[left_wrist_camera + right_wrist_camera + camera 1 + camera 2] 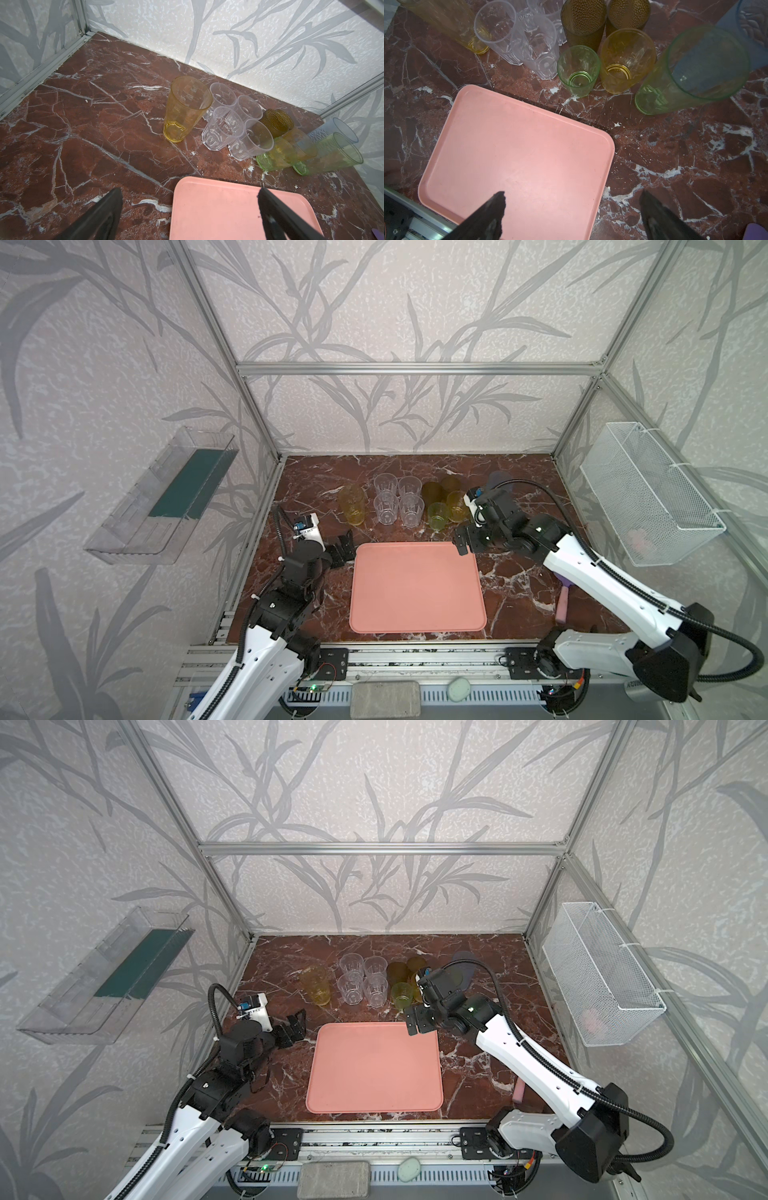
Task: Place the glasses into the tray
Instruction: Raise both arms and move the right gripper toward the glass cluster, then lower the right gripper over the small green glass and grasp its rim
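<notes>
The robot's right gripper needs to next close on the short yellow-green glass's rim [428,512] [558,67], on the side that faces the clear faceted glasses.
The salmon-pink tray [415,589] [374,1069] lies empty at the front middle of the marble table. Behind it stand the glasses: a tall yellow one [352,504] [185,110], several clear faceted ones [398,504] [527,37], amber ones [583,22], a short yellow-green one [578,70], an orange one [625,60], a tall green one [691,70] and a blue-purple one [332,131]. My left gripper [348,545] [189,193] hangs open over the tray's far left corner. My right gripper [462,541] [572,194] is open above the tray's far right corner. Both hold nothing.
A clear plastic bin [162,502] hangs on the left wall and a white wire basket [648,493] on the right wall. A pink and purple object [562,610] lies on the table right of the tray, partly under the right arm. Aluminium frame rails edge the table.
</notes>
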Robot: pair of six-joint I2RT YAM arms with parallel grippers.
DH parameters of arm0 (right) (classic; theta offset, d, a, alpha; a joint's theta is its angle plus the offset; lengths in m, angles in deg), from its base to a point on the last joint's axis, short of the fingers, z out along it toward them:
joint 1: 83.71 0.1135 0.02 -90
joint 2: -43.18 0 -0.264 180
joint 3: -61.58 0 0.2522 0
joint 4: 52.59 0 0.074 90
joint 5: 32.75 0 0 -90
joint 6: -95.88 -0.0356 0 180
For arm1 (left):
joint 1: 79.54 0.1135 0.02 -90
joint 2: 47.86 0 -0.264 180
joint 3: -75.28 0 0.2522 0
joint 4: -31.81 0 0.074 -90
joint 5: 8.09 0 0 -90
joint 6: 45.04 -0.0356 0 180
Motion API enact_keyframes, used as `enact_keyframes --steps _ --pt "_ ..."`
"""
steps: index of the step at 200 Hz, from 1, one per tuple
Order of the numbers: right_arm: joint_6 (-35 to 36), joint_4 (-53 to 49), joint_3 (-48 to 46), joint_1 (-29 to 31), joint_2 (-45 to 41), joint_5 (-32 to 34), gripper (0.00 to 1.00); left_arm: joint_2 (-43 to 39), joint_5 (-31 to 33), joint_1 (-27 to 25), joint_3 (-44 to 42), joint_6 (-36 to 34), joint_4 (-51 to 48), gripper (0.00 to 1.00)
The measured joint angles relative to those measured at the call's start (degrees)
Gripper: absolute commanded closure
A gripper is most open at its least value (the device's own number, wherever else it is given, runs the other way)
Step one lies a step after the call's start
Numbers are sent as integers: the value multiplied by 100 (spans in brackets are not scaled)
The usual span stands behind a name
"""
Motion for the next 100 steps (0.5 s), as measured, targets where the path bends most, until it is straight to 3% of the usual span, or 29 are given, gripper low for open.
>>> enact_keyframes --steps 100 --pt "129 229 750 278 850 138 2 -452 570 -4 -345 155 -125 1"
